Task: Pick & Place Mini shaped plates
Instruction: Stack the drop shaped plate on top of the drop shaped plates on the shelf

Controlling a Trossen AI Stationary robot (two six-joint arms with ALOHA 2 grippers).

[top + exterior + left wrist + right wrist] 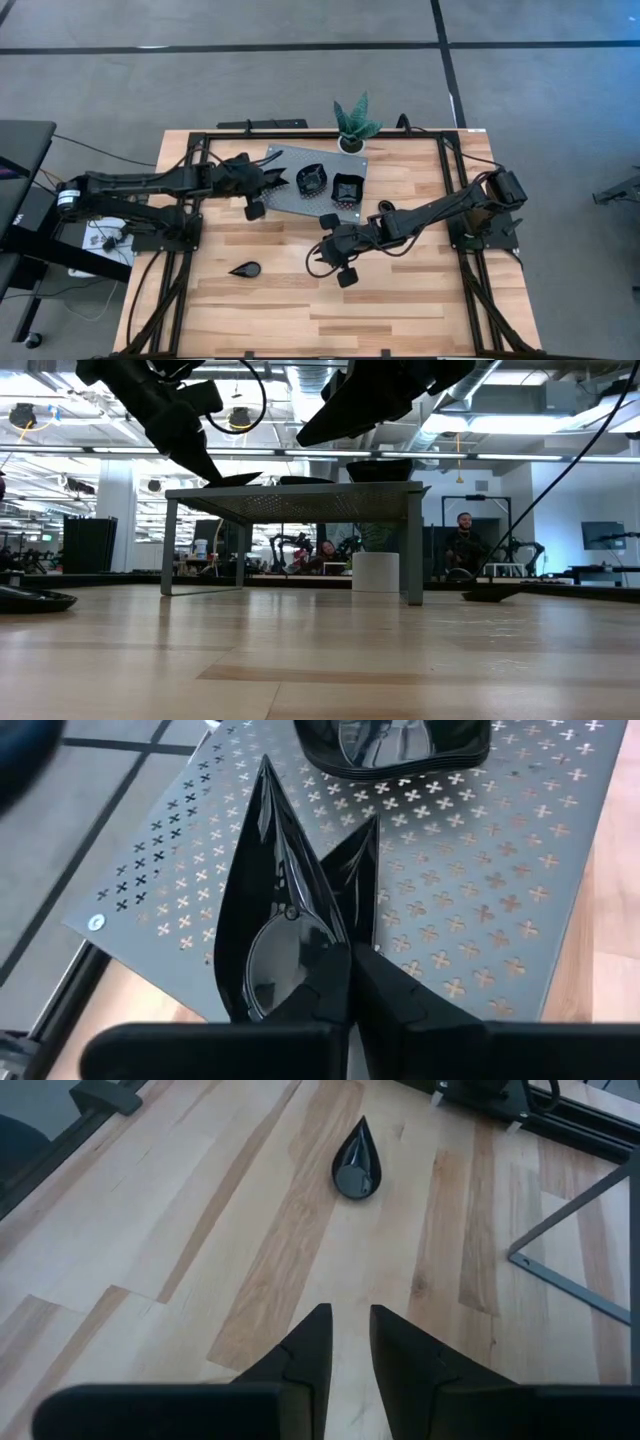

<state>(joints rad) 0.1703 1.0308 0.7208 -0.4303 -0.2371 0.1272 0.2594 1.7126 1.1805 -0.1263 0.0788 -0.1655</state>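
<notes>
I need to open my left gripper, because the upper teardrop plate sits crooked on the lower plate, then take it nearer its tip (268, 815) and turn the tips into line.
My left gripper (268, 181) (350, 982) hovers over the left part of the grey perforated stand (290, 165) and is shut on a glossy black teardrop plate (268, 920). The plate's tip (235, 478) is just above the stand top. Two stacks of black plates (312, 180) (347, 187) sit on the stand. My right gripper (325, 245) (350, 1342) is open, above the bare table in front of the stand. It points toward a single teardrop plate (245, 269) (356, 1168) lying flat on the wood. My left gripper pinches the teardrop plate by its rounded end (300, 982) between the two fingers. The fingers lie along the plate and slant down from the table's left. The plate is tilted on edge, its pointed tip (265, 770) away from the fingers. Whether the tip touches the stand, I cannot tell.
A green potted plant (355, 125) stands at the far edge behind the stand. Another flat dark dish (490, 595) lies on the table right of the stand. A black frame (200, 140) borders the table. Open wood stretches along the near side.
</notes>
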